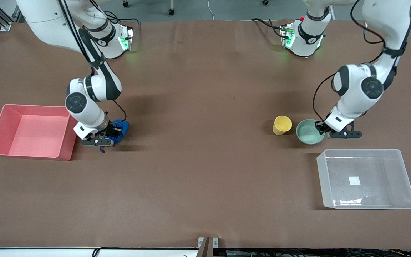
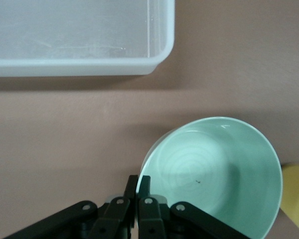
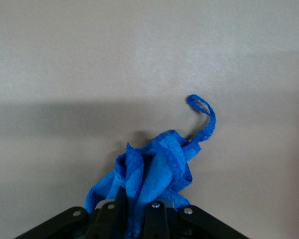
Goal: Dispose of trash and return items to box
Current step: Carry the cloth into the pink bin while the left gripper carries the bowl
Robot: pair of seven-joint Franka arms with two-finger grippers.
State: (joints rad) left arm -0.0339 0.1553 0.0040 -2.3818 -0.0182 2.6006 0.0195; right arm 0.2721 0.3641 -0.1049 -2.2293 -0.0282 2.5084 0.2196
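Note:
I should use my left gripper to release the mint-green bowl, which now stands beside the yellow cup, over the white label inside the clear box (image 1: 355, 176).
The deep-blue cloth (image 1: 120, 128) is low at the table beside the pink bin. My right gripper (image 1: 113, 134) is shut on it. In the right wrist view the cloth (image 3: 157, 169) bunches between the fingers and its string (image 3: 205, 117) curls out over the table. The mint-green bowl (image 1: 308, 132) stands beside the yellow cup (image 1: 282, 125). My left gripper (image 1: 320, 127) is shut on the bowl's rim; the left wrist view shows one finger (image 2: 131, 186) outside the bowl (image 2: 219, 169) and one inside. The clear box (image 1: 366, 178) is nearer the front camera than the bowl.
The pink bin (image 1: 30, 130) stands open at the right arm's end of the table. The clear box also shows in the left wrist view (image 2: 79, 64), and an edge of the cup (image 2: 296, 196) too. Bare brown table lies between the two groups.

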